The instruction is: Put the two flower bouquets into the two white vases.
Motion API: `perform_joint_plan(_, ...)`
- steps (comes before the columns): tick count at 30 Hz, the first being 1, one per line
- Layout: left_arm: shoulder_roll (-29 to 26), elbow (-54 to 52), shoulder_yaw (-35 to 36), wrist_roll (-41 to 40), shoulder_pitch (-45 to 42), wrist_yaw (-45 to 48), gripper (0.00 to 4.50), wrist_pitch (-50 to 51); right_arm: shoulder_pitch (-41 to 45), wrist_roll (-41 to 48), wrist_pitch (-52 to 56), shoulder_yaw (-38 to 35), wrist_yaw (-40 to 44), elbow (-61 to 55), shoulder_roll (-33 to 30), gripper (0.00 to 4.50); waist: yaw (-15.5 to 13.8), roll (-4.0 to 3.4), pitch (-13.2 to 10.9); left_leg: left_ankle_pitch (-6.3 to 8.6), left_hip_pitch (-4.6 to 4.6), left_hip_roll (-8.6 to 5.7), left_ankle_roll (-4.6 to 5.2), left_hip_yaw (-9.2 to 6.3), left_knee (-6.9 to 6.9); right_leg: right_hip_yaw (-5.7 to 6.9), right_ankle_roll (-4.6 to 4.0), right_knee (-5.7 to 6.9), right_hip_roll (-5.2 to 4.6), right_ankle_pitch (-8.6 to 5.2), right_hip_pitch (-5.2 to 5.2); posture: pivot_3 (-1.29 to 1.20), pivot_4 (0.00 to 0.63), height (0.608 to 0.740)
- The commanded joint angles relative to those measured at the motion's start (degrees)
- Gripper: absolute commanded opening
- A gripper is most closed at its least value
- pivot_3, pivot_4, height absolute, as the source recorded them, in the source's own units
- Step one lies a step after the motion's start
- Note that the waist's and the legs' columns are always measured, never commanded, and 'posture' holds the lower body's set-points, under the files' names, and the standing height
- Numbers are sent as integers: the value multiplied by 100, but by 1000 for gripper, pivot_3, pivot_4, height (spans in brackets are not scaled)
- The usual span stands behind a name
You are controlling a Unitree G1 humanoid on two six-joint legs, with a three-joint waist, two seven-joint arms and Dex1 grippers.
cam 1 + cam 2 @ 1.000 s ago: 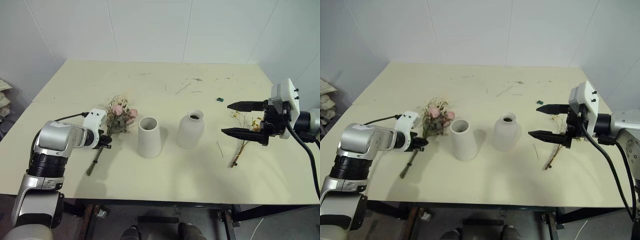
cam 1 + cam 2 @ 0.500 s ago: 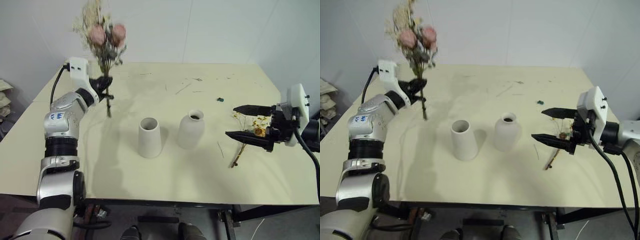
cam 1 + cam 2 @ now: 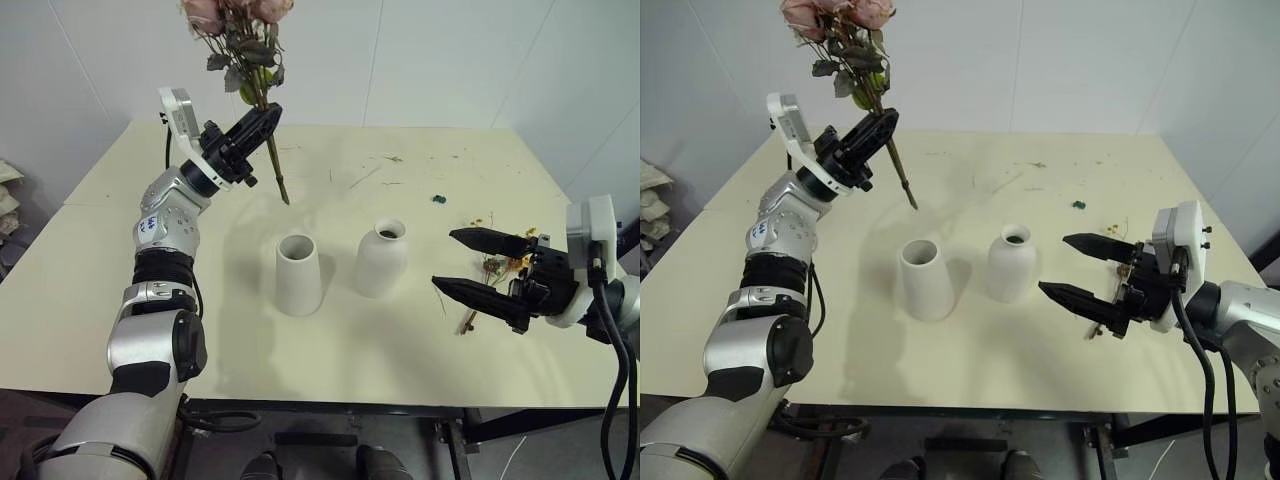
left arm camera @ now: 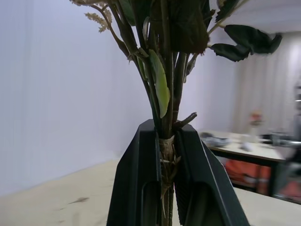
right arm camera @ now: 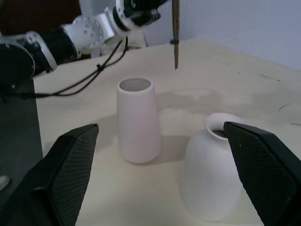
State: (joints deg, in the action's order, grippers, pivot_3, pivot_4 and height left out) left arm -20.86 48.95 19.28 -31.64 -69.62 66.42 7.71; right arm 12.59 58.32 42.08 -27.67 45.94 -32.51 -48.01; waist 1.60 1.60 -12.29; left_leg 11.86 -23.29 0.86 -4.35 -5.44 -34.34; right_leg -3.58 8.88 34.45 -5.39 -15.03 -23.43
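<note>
The robot's left gripper will release the pink rose bouquet in the opening of the cone-shaped white vase (image 3: 297,248).
My left gripper (image 3: 262,118) is shut on the stems of the pink rose bouquet (image 3: 243,35) and holds it upright, high over the table's back left. The stem ends (image 3: 284,196) hang behind and above the cone-shaped white vase (image 3: 298,274). The rounded white vase (image 3: 381,258) stands just right of the cone. In the left wrist view both fingers (image 4: 136,188) press on the bound stems (image 4: 165,155). My right gripper (image 3: 444,257) is open and level, right of the rounded vase. The yellow-flowered bouquet (image 3: 493,266) lies on the table behind it, partly hidden.
The cream table (image 3: 330,350) has bits of twig and debris (image 3: 365,177) along its far side and a small green object (image 3: 438,198). White walls close in behind it. The right wrist view looks at both vases (image 5: 137,120) between its open fingers (image 5: 70,165).
The left arm lifted the rose bouquet off the table, turned it upright and carried it right, toward the vases. The right gripper drew back toward the table's near edge, still open.
</note>
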Motion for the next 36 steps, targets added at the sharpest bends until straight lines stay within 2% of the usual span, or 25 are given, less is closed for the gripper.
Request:
perform_joint_plan(1,16,-439,-39,-393,-113,634,77,574,-136,364,-8,-185,-372,-484,49,4500,-6,0,0,0,0,0,0,-1,0,0,-1,2,0,0,0,0,150,740)
perform_joint_plan(8,-124,-1114,-214,-517,246,1073,77,1349,-569,621,-3,-374,-664,-732,-67,4500,-2,0,0,0,1,0,1,-3,-3,0,-3,4,0,-2,1,0,150,740)
perform_joint_plan(16,-165,-1730,-202,-714,429,891,77,1909,-774,738,-42,-429,-806,-803,-174,4500,-12,0,0,0,1,0,1,-4,-6,0,-5,4,0,-3,2,0,150,740)
perform_joint_plan(26,-259,-1995,-518,-512,762,724,77,2191,-818,689,-84,-415,-845,-791,-201,4500,-14,0,0,0,1,0,1,-4,-5,0,-6,1,0,-3,3,0,150,740)
perform_joint_plan(36,-113,-1905,-761,-354,931,627,77,1849,-948,664,-137,-414,-916,-898,-154,4500,-17,0,0,0,1,0,2,-4,-2,0,-9,-3,0,-5,2,0,150,740)
